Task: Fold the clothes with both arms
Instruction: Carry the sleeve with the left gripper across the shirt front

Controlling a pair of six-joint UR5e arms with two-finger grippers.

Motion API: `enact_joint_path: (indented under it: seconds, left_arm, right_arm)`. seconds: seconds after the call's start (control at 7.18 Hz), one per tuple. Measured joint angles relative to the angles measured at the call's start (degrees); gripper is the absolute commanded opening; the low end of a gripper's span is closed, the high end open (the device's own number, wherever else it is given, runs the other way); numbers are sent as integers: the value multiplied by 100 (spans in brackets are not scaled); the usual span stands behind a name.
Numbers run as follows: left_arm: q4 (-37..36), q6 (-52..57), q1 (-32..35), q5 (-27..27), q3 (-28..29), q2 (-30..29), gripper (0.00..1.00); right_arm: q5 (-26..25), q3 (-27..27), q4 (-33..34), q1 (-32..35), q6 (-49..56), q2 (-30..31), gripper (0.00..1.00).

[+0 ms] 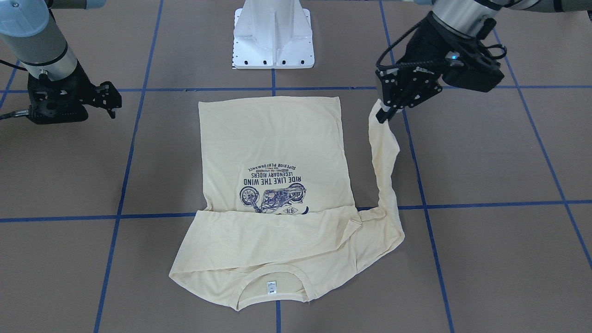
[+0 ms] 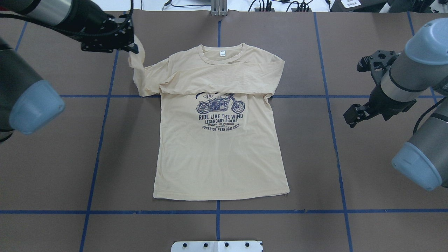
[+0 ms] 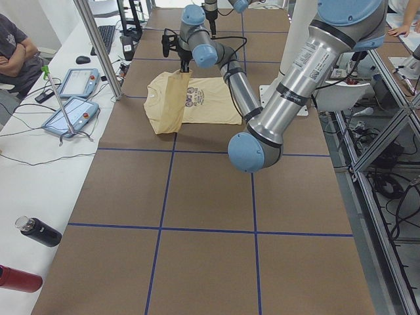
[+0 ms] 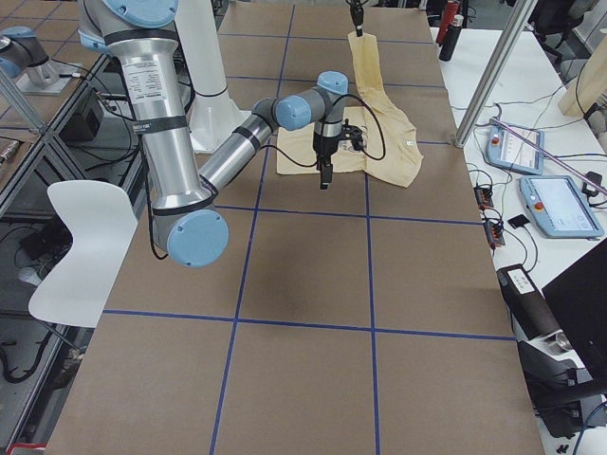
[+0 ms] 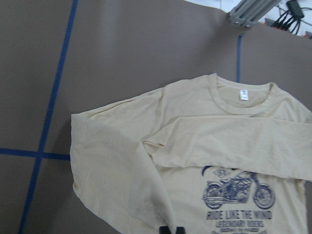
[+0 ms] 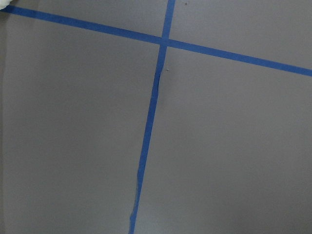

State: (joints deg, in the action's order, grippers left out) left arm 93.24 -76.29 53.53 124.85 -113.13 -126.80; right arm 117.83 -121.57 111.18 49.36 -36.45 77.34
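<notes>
The robot's left gripper should release the sleeve's cuff between the printed lettering and the shirt's edge (image 1: 233, 166) (image 5: 282, 228) facing the right gripper.
The cream-yellow T-shirt (image 2: 217, 157) lies flat and print-up in the middle of the table, collar (image 1: 273, 277) away from the robot. One long sleeve (image 2: 224, 82) is folded across the chest above the motorcycle print. My left gripper (image 1: 383, 113) is shut on the cuff of the other sleeve (image 1: 386, 152) and holds it lifted off the table beside the shirt; this sleeve hangs from the gripper (image 2: 134, 47) down to the shoulder. My right gripper (image 1: 111, 99) hovers open and holds nothing, well clear of the shirt's other side (image 2: 351, 117). The right wrist view shows only bare table.
The white pedestal base (image 1: 273, 41) stands just behind the shirt's hem. Blue tape lines (image 2: 217, 211) grid the brown table. A side bench holds control tablets (image 3: 72, 111) and bottles (image 3: 36, 231), with a seated person (image 3: 13, 52) beyond. A white chair (image 4: 81, 237) stands off the table.
</notes>
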Motion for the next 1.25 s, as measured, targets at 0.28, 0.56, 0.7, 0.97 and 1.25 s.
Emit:
enact_joint_path:
  seconds: [0.28,0.56,0.7,0.97,1.25]
  left_arm:
    - [432,-868,-673,-420,873,-887,0]
    - [1510,-1222,-1131,-1017,2084,-1223,0]
    - [1951,-1273,-1228,-1181,2632,-1337,0]
    - [2665,-1325,-1483,-1535,3568,-1624,0]
    - [3152,-1282,-1942,-1856,3892,-1691,0]
  right_arm:
    - [3,13,5,-3,-2,8,100]
    - [3,51,6,-11,-5,7,100]
    - [3,71,3,-16,-8,1,100]
    - [-2,121,0,-25,-17,-23,100]
    - [1,208,-6,-30,-12,-74,100]
